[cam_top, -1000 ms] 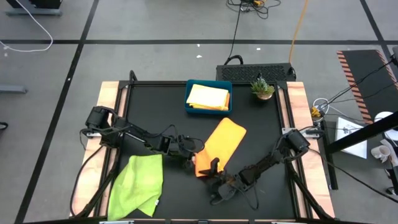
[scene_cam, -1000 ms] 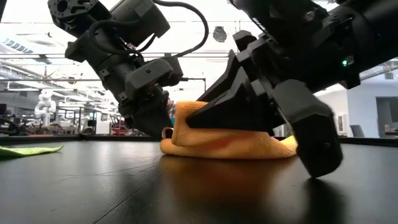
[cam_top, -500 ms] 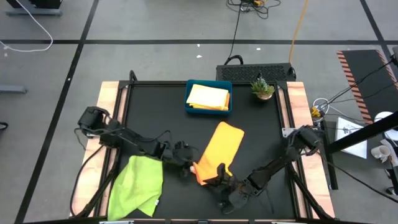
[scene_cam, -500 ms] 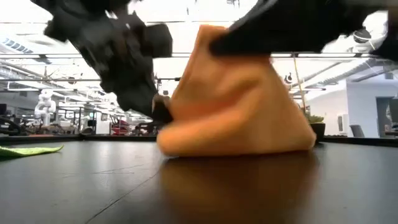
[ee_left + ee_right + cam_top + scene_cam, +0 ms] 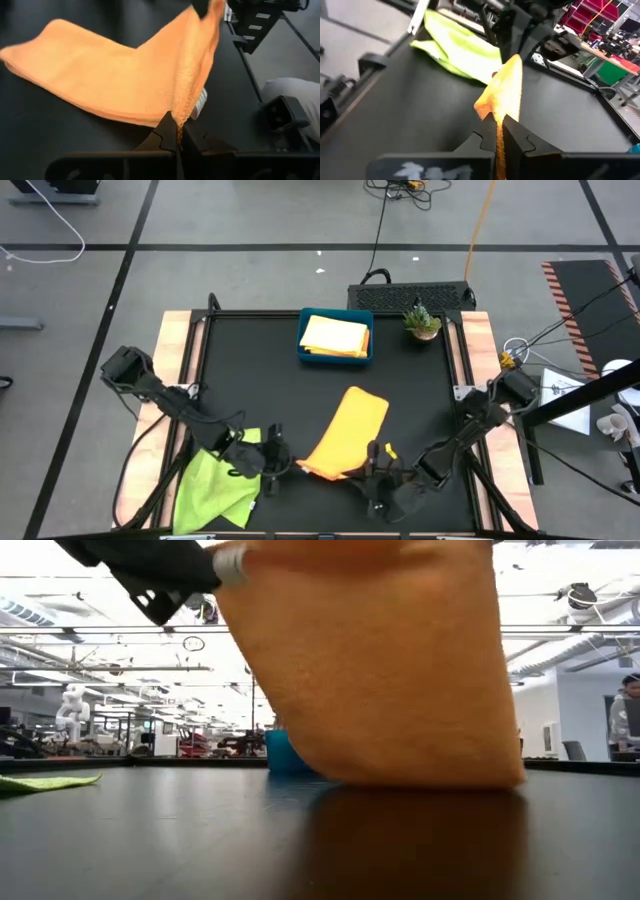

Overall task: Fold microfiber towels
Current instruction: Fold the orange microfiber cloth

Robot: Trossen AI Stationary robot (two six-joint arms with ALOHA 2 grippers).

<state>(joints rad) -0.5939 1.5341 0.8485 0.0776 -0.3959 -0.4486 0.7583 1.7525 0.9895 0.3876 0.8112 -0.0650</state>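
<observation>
I will use my left gripper to set the held corner of the orange towel, now raised at the near end, down on top of the far end of the towel.
An orange microfiber towel (image 5: 345, 430) lies lengthwise at mid table, its far end (image 5: 366, 398) on the black tabletop and its near end raised. My left gripper (image 5: 288, 466) is shut on the near left corner. My right gripper (image 5: 376, 458) is shut on the near right corner. In the low view the raised orange towel (image 5: 380, 670) fills the middle, with my left gripper (image 5: 165, 575) at its upper left. A lime green towel (image 5: 220, 480) lies flat at the near left. A yellow towel (image 5: 335, 335) lies folded in the blue tray (image 5: 304, 350). My left gripper pinches the orange towel's near left corner (image 5: 179, 117) between its two fingers, coming from the table's left and slanting down. The corner is lifted clear, and the cloth runs down from it to the table. My right gripper pinches the near right corner (image 5: 500, 117) between its two fingers, coming from the table's right and nearly level. The edge stands up out of the fingers, lifted clear, and the cloth beyond slopes down toward the far end.
The blue tray stands at the far middle, with a small potted plant (image 5: 422, 321) to its right. Wooden rails (image 5: 176, 350) run along the table's left and right sides. Bare black tabletop (image 5: 250, 380) lies between the tray and the towels.
Both grippers have risen and drawn toward the near edge, the left also going left and the right going right. The orange towel's near end has been lifted off the table and spread wider between them. Its far end has stayed on the table.
</observation>
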